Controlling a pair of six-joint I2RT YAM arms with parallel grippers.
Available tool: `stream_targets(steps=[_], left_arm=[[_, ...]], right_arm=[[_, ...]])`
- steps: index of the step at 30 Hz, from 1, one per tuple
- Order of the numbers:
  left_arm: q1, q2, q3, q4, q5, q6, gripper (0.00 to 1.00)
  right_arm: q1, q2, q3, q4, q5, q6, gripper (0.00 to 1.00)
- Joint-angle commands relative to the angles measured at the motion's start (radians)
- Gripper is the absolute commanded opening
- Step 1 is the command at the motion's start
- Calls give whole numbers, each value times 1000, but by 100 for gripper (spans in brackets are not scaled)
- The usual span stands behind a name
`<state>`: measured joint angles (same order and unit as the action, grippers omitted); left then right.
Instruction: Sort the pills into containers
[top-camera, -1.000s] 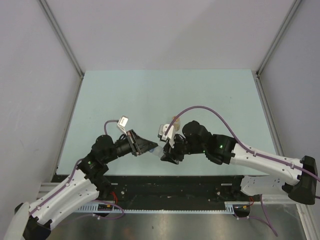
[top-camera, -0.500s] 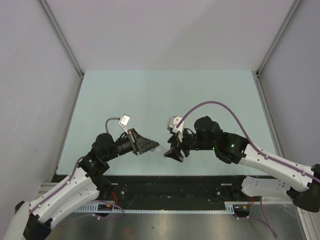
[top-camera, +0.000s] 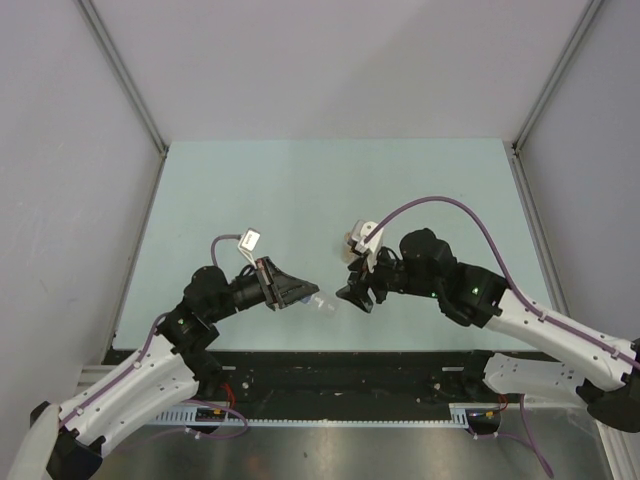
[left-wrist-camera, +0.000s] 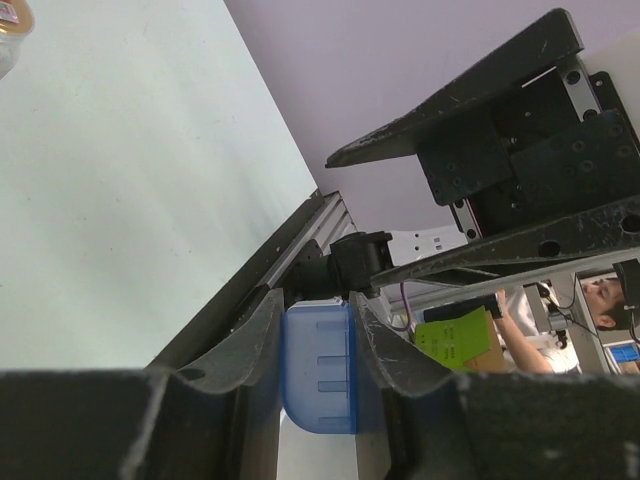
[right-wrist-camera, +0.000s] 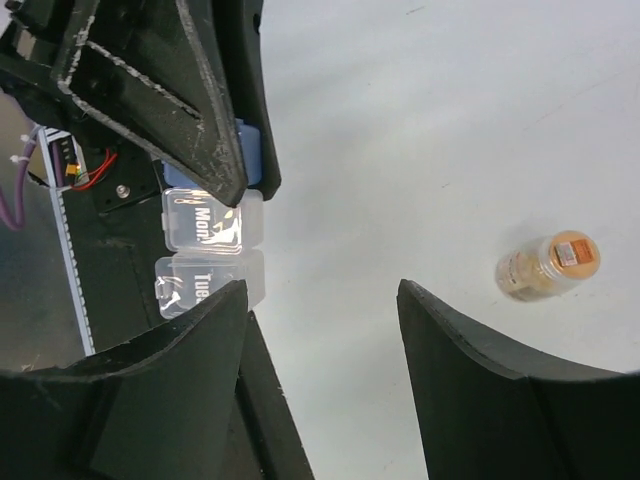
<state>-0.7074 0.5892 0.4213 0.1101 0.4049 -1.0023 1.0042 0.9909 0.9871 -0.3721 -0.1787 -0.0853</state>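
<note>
I need to use my left gripper to set the pill box down on the pale green table (top-camera: 331, 291) between the jar and the black rail.
My left gripper (top-camera: 303, 293) is shut on the blue end (left-wrist-camera: 320, 365) of a small pill box (top-camera: 320, 300), held high above the table, a little in from its near edge. The box's clear compartments (right-wrist-camera: 212, 220), marked "Mon" and "Tue", stick out past the left fingers (right-wrist-camera: 200, 120). My right gripper (top-camera: 358, 294) hovers a little to the right of the box. In its own view it (right-wrist-camera: 320, 290) is open, with only bare table between the jaws. A stubby round jar (right-wrist-camera: 550, 265) with orange-tan contents stands upright on the table beyond it, half hidden (top-camera: 351, 241) from above. I see no loose pills.
The pale green table (top-camera: 300, 190) has grey walls on three sides. A black rail (top-camera: 330, 365) runs along its near edge, just below both grippers. The jar also shows at the top left corner (left-wrist-camera: 10, 25) of the left wrist view.
The right gripper has drawn back from the pill box, up and to the right, and its jaws have spread wider. The left arm and the box have stayed put.
</note>
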Motion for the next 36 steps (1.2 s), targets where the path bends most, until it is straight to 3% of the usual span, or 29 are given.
stream_targets(steps=[1,4,8,25,36], left_arm=[[0,0,34,46,18,10,0],[0,8,30,46,15,7,0],[0,17,34,46,14,5,0],[0,15,37,46,18,4,0],[0,26,36,46,29,14,1]], right_arm=[[8,-53,4,30,-67,15,69],[59,-67,4,51,-67,13,80],[154,-49,5,58,63,1,86],[313,94,5,55,527,-53,89],[246,3,5,35,561,-47,89]])
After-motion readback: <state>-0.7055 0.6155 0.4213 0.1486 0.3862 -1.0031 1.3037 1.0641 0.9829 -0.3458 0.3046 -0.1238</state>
